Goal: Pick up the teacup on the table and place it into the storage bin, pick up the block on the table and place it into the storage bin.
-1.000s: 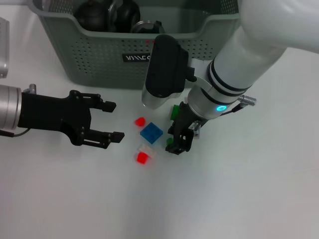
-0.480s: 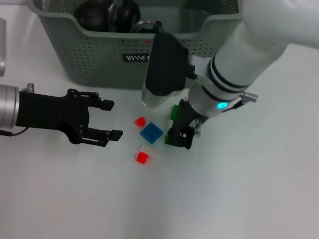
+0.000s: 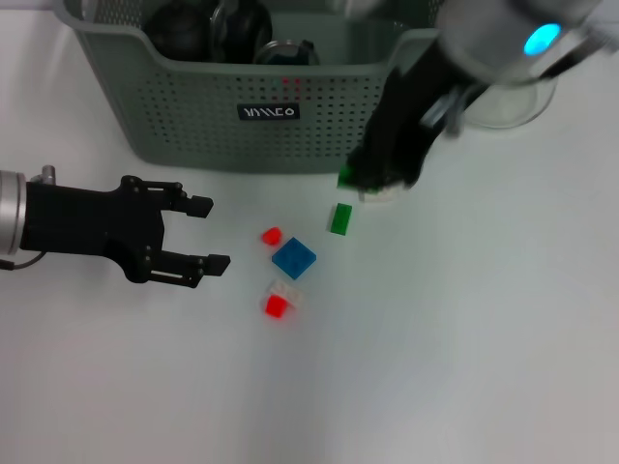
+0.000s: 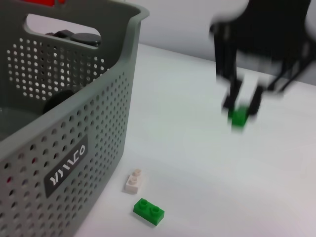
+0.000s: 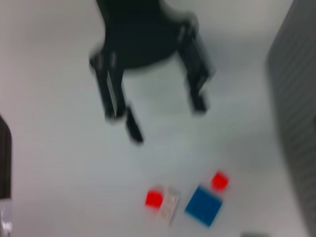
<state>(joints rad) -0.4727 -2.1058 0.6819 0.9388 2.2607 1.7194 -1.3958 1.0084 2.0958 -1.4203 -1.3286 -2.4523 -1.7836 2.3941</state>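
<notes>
The robot's right gripper needs to release the green block in the glass cup [image 3: 288, 57] by the front side of the storage bin. The held block hangs above the table now.
My right gripper [image 3: 372, 179] hangs above the table just in front of the storage bin [image 3: 193, 106], shut on a small green block [image 3: 345, 177]. The left wrist view shows that green block [image 4: 238, 117] pinched at the tips of the right gripper [image 4: 239, 106], well off the surface. A second green block [image 3: 340, 218] lies on the table below. My left gripper [image 3: 211, 233] rests open and empty at the left, apart from the blocks. I cannot make out the teacup; dark round things lie in the bin.
Loose on the table are a red block [image 3: 272, 235], a blue block [image 3: 293, 258], a pale block [image 3: 285, 290] and another red block [image 3: 277, 306]. A small white block [image 4: 133, 181] lies by the bin wall [image 4: 64, 123]. A clear glass vessel [image 3: 508, 101] stands at right.
My right gripper has risen from the table with the green block and swung up toward the bin's front wall. The left gripper drifted slightly left and stayed open.
</notes>
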